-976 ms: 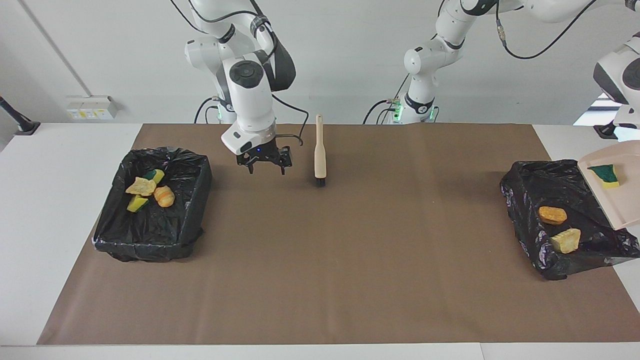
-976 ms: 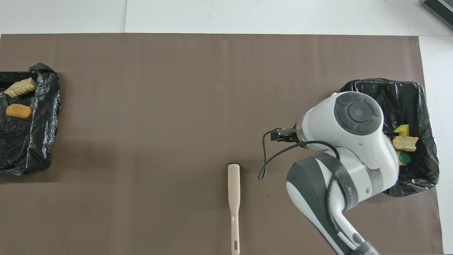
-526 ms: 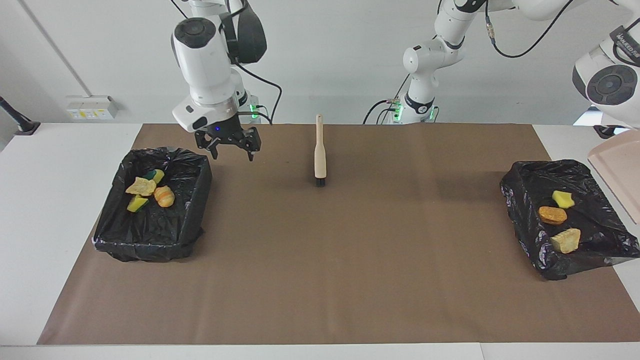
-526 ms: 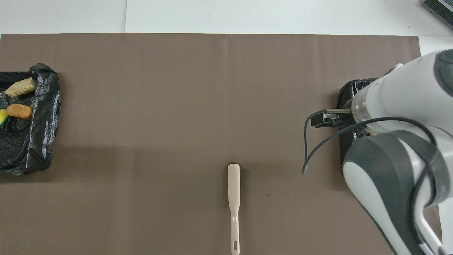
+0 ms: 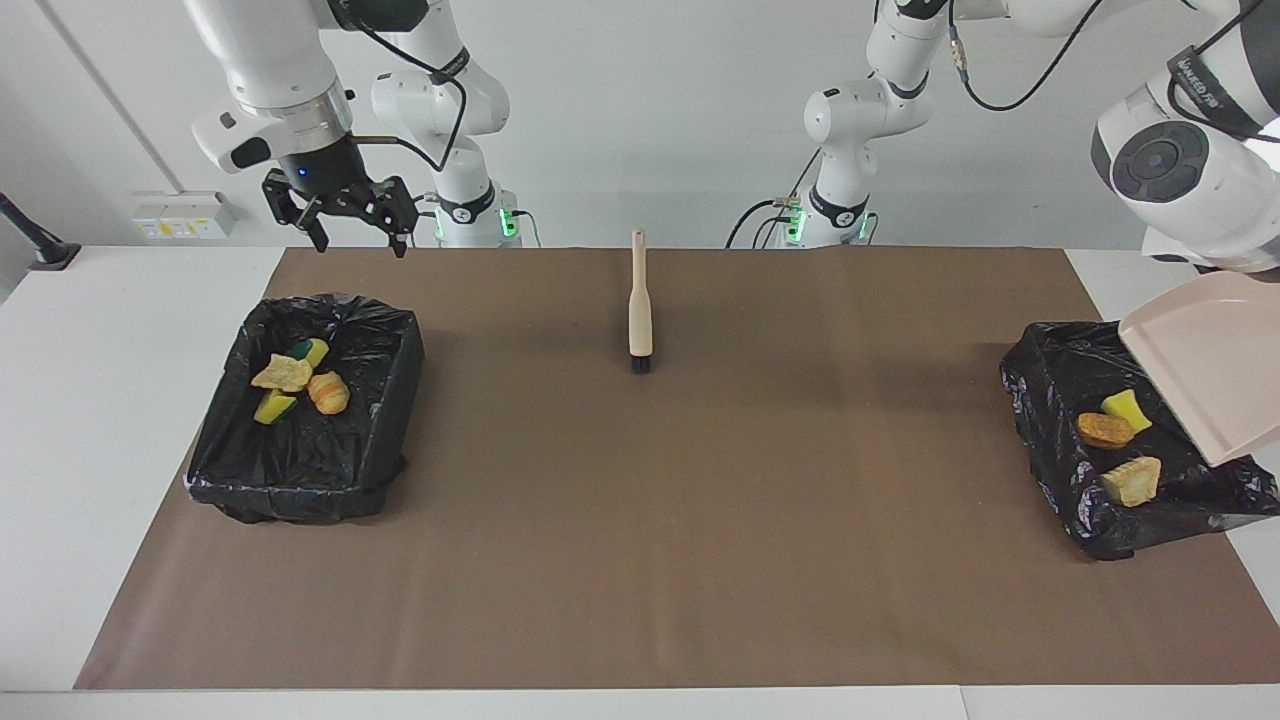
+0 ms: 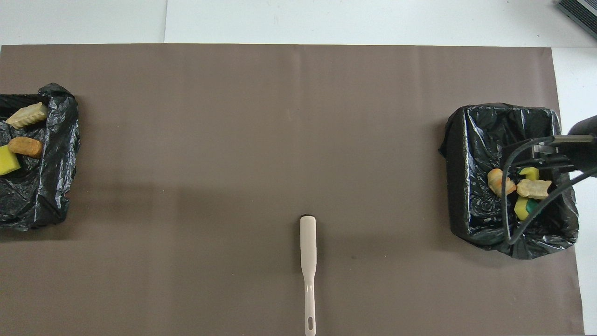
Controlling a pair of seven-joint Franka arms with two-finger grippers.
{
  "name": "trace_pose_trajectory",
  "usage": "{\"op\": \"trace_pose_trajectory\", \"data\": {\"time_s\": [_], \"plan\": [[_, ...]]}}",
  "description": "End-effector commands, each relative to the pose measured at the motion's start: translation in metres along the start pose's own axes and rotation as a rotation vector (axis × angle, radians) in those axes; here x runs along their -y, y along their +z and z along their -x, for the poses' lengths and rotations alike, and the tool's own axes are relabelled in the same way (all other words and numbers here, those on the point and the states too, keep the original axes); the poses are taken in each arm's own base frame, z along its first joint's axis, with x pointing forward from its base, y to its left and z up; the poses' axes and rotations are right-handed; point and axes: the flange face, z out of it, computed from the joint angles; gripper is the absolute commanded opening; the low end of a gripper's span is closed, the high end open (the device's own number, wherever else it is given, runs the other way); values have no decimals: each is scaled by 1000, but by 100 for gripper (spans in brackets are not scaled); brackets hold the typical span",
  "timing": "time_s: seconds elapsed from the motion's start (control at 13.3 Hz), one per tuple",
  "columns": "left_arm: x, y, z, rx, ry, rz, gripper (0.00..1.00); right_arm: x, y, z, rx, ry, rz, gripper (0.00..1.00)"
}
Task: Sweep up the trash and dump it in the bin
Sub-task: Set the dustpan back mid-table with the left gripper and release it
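Observation:
The beige dustpan will leave my left gripper on the brown mat [image 6: 298, 124] just beyond the beige brush's bristle end. The dustpan now hangs tilted over a bin.
The trash lies in two black-lined bins. The bin [image 5: 1050, 350] [image 6: 60, 196] at the left arm's end holds a yellow sponge bit [image 5: 1127, 409] [image 6: 8, 160], an orange lump [image 5: 1104, 431] and a tan lump [image 5: 1132, 481]. Over it hangs the beige dustpan [image 5: 1200, 365], steeply tilted and bare, carried by the left arm; the left gripper itself lies past the view's edge. The bin [image 5: 395, 400] [image 6: 459, 186] at the right arm's end holds several scraps [image 5: 298, 380] [image 6: 517, 186]. My right gripper [image 5: 360, 240] stands open and empty, high over that bin.
A beige brush [image 5: 640, 300] [image 6: 308, 261] lies on the brown mat [image 5: 700, 520] midway between the bins, handle toward the robots, dark bristles away from them. White table [image 5: 120, 400] borders the mat at both ends.
The sponge bit slid off the dustpan into the bin at the left arm's end. The right gripper rose and swung from beside the brush to above the other bin.

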Motion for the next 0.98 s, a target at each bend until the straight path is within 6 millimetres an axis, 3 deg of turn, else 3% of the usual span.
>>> {"op": "trace_pose_trajectory", "data": {"time_s": [0.0, 0.23, 0.38, 0.53, 0.68, 0.9], "plan": [[10, -43, -36, -150, -14, 22, 0, -17, -13, 5, -10, -31, -40, 100], [4, -81, -100, -355, -151, 114, 0, -22, -10, 2, -29, -14, -41, 100], [5, -105, -155, -458, -226, 180, 0, -24, -10, 3, -22, -14, -32, 100], [-2, -142, -229, -522, -355, 271, 0, -22, -11, 4, -24, -18, -40, 100], [-8, -163, -274, -602, -494, 393, 0, -20, -11, 4, -24, -20, -44, 100], [-25, -212, -332, -716, -695, 572, 0, -21, -11, 4, -24, -19, -44, 100]]}}
